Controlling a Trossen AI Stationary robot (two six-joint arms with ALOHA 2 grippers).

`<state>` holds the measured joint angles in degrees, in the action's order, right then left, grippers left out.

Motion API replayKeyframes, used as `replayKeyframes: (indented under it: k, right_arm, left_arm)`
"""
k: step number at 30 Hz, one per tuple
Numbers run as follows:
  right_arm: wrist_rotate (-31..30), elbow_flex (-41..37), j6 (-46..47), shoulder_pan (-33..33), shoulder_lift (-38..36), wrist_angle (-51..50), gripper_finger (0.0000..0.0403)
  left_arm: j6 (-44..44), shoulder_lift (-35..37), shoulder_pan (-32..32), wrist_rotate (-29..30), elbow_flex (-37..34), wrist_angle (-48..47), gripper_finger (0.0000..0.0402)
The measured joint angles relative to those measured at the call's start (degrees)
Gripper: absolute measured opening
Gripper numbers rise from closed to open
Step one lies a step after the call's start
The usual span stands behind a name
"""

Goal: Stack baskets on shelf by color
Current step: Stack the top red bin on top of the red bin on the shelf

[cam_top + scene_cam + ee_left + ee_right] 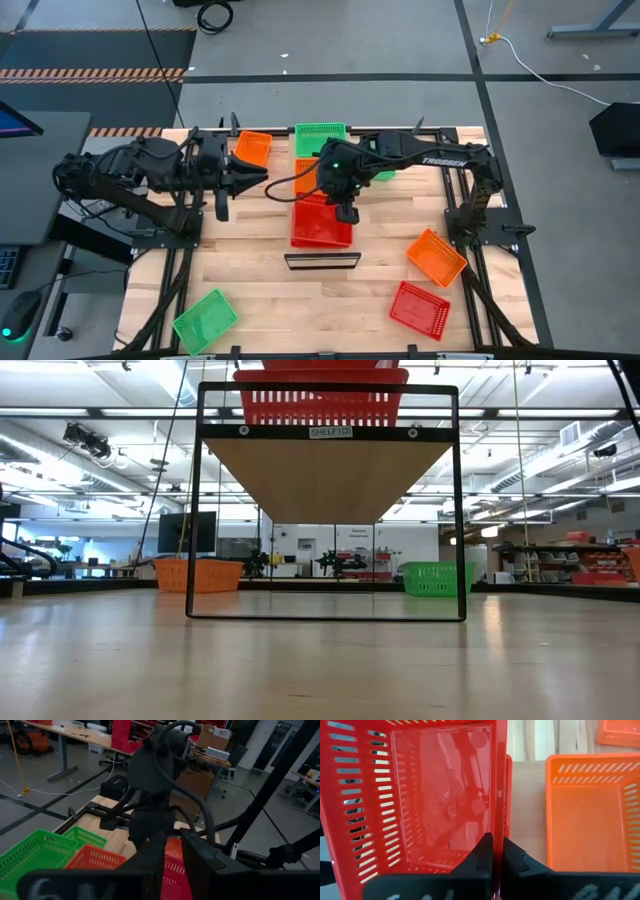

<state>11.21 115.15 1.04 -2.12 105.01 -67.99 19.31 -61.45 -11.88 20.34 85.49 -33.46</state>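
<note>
The upper red basket lies crooked over the lower red basket's rim, so next my right gripper regrips the upper basket's rim (499, 785) and shifts it into line.
On the raised shelf (330, 475) a green basket (320, 135) sits at the far end and an orange basket (585, 815) in the middle. At the near end is a red basket (318, 222), over another red one whose rim (508, 795) shows beside it. My right gripper (498, 851) is shut on the upper red basket. My left gripper (256, 178) hangs left of the shelf, pointing at it, its fingers (156, 851) slightly apart with nothing between them. My right gripper pinches the upper red basket's far wall (498, 832) at its rim, one finger inside the basket and one outside. The fingers slant down from the table's right side. Whether the basket rests on the red one below or hangs just above it, I cannot tell.
Loose on the table lie an orange basket (252, 148) at the far left, a green one (205, 320) at the near left, and an orange one (435, 256) and a red one (418, 306) at the near right. The shelf's black frame (195, 510) stands mid-table.
</note>
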Motion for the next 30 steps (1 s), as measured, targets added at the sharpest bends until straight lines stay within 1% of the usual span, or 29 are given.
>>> replayKeyframes:
  k: [4, 6, 14, 25, 30]
  right_arm:
    - [0.0, 0.0, -0.2, 0.0, 0.0, -0.6, 0.0022]
    - [-1.0, 0.0, -0.2, 0.0, 0.0, -0.5, 0.0027]
    - [-1.5, 0.0, -0.2, 0.0, 0.0, -0.4, 0.0042]
    - [-1.5, 0.0, 2.3, 0.0, 0.0, 0.3, 0.0096]
    - [-1.5, 0.0, 3.3, 0.0, 0.0, 0.3, 0.0103]
  left_arm:
    - [0.0, 0.0, 0.0, 0.0, 0.0, -1.3, 0.0068]
    - [0.0, 0.0, -0.1, -0.1, 0.0, -1.7, 0.0067]
    - [0.0, 0.0, -2.3, -0.3, 0.0, -2.0, 0.0072]
    - [0.0, 0.0, -3.2, -0.2, 0.0, -1.9, 0.0057]
    - [0.0, 0.0, -3.2, -0.2, 0.0, -1.9, 0.0059]
